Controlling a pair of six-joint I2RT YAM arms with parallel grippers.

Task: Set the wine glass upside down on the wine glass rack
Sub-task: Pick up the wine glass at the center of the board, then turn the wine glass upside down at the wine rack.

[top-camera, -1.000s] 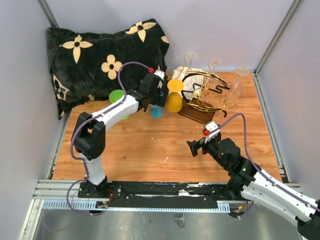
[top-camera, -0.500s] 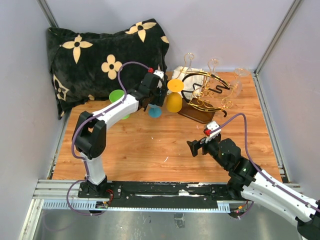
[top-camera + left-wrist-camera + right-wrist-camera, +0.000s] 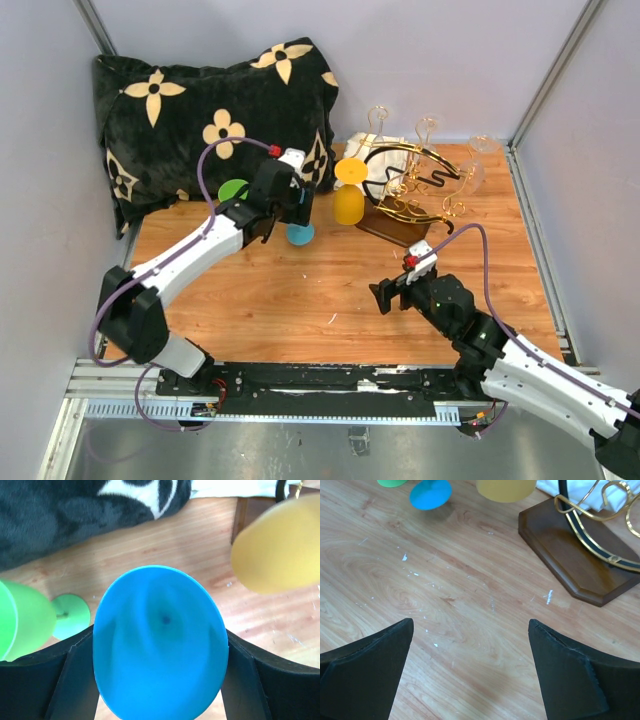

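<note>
The robot's right gripper needs to next go to the round foot [image 3: 301,237] [image 3: 431,499] of the blue wine glass and close there, because the left gripper holds the glass elsewhere.
My left gripper [image 3: 288,207] is shut on a blue wine glass [image 3: 300,233]; in the left wrist view [image 3: 160,645] the glass fills the gap between the fingers [image 3: 45,675]. The wine glass rack [image 3: 412,185], gold wire on a dark wooden base [image 3: 575,562], stands at the back right. A yellow wine glass [image 3: 348,200] hangs upside down at its left side, also in the left wrist view [image 3: 277,545]. A green wine glass [image 3: 235,192] stands upright by the pillow, also in the left wrist view [image 3: 25,625]. My right gripper [image 3: 385,297] is open and empty over bare wood [image 3: 470,645].
A black flowered pillow [image 3: 215,115] fills the back left. Clear glasses [image 3: 428,128] and a white cloth [image 3: 375,150] sit behind the rack. Grey walls close in the sides and back.
My left arm has drawn back toward the near left, carrying the blue glass away from the yellow glass and rack. The right arm has barely moved.
</note>
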